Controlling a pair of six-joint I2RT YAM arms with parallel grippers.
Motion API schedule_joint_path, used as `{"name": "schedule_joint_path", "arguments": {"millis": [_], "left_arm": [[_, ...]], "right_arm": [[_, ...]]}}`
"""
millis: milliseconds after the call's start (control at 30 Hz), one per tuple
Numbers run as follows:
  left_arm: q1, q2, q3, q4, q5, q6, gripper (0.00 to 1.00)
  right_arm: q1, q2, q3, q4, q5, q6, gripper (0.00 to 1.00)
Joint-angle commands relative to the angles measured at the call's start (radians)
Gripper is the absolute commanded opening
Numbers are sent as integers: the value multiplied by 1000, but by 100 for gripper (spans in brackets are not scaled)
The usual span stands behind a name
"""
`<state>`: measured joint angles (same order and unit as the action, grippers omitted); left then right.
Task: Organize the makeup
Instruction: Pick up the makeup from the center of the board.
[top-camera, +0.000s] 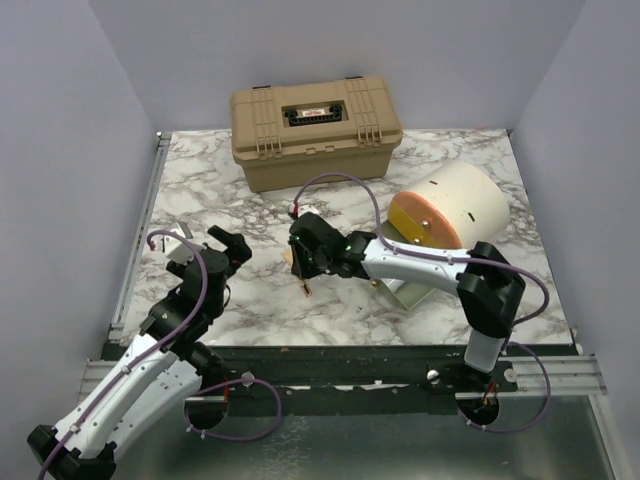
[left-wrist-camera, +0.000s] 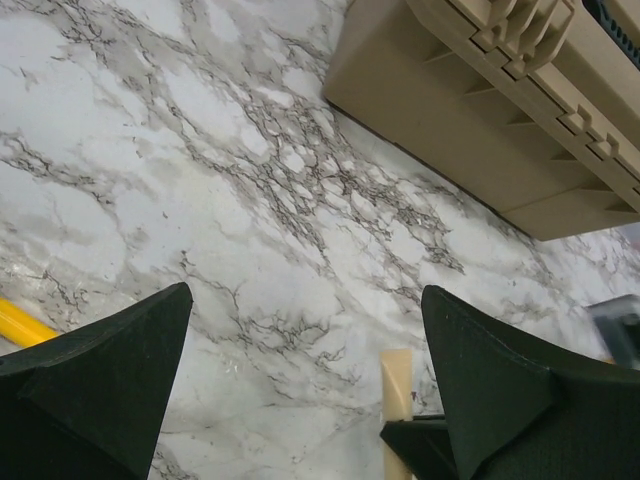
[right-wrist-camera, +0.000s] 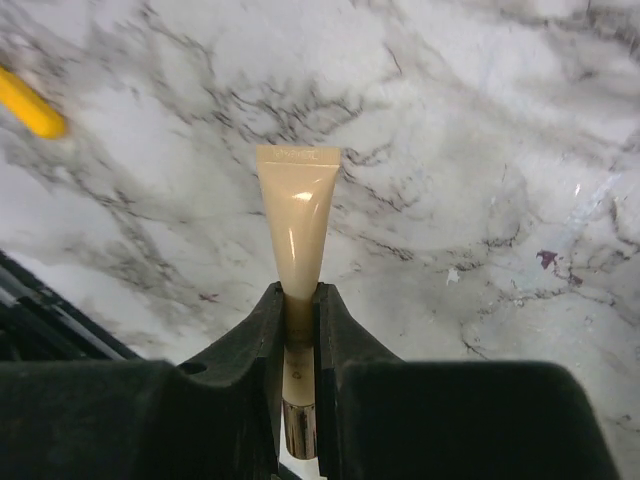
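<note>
Next, my right gripper releases the pale cream tube in the open grey tray (top-camera: 389, 272), by the round case that is cream and orange. The tube is now held low over the marble.
A pale cream tube (right-wrist-camera: 297, 215) with a metallic cap is clamped between the jaws of my right gripper (right-wrist-camera: 298, 300), which is shut on its lower part. The tube's flat end points away from the gripper, low over the marble; I cannot tell if it touches. In the top view the right gripper (top-camera: 299, 268) is at the table's middle. My left gripper (top-camera: 232, 243) hangs open just to its left, nothing between its fingers (left-wrist-camera: 100, 390). The left wrist view shows the same tube (left-wrist-camera: 397, 372) by its right finger. A thick yellow stick (right-wrist-camera: 28, 103) lies on the marble nearby, its rounded end seen in the right wrist view (left-wrist-camera: 20, 322).
The big tan hard case (top-camera: 316, 132) stands shut at the back centre. A cream-and-orange rigid round container (top-camera: 450, 210) lies on its side at the right. A pale open box (top-camera: 408, 296) lies under the right forearm. Grey walls enclose the marble table (top-camera: 250, 190).
</note>
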<state>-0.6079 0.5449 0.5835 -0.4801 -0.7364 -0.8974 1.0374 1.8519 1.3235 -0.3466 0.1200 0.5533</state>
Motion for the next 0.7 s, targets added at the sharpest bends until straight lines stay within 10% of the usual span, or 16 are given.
{"name": "schedule_joint_path", "arguments": {"millis": [0,667], "left_arm": [[5,23,16,20,34,-14,99],[4,160,12,125,178,24,99]], "right_arm": [[1,-74,-12,81,63,-46,4],[1,-403,-292,168,304,70,4]]}}
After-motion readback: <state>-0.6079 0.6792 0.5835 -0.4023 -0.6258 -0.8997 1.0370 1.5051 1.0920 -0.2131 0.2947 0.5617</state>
